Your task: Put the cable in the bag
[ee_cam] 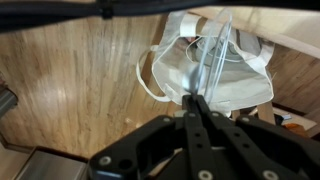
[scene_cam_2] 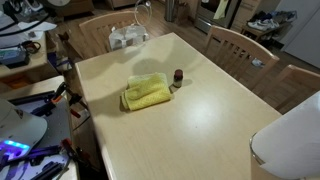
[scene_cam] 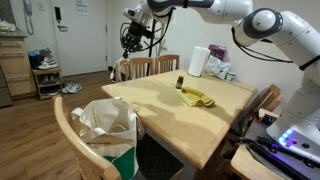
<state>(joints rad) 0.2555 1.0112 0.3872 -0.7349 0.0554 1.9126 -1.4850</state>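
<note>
Next, my gripper lets go of the thin pale cable inside the open white bag (scene_cam: 108, 116) (ee_cam: 214, 72), which is on the chair at the near end of the table.
My gripper (ee_cam: 197, 100) is shut on a thin pale cable (ee_cam: 214, 55) that hangs down from the fingertips. In the wrist view the white bag (ee_cam: 215, 80) with loop handles stands open right below the cable, over the wooden floor. In an exterior view my gripper (scene_cam: 133, 35) is high in the air, above the white bag. The white bag (scene_cam: 105, 122) sits on a chair at the table's near end. The white shape at the lower right of an exterior view (scene_cam_2: 288, 140) is probably the paper towel roll.
A yellow cloth (scene_cam: 197, 97) (scene_cam_2: 147, 93) and a small brown bottle (scene_cam: 180, 82) (scene_cam_2: 178, 76) lie on the wooden table (scene_cam: 170, 115). A paper towel roll (scene_cam: 198, 60) stands at its far end. Wooden chairs (scene_cam: 150, 66) surround the table.
</note>
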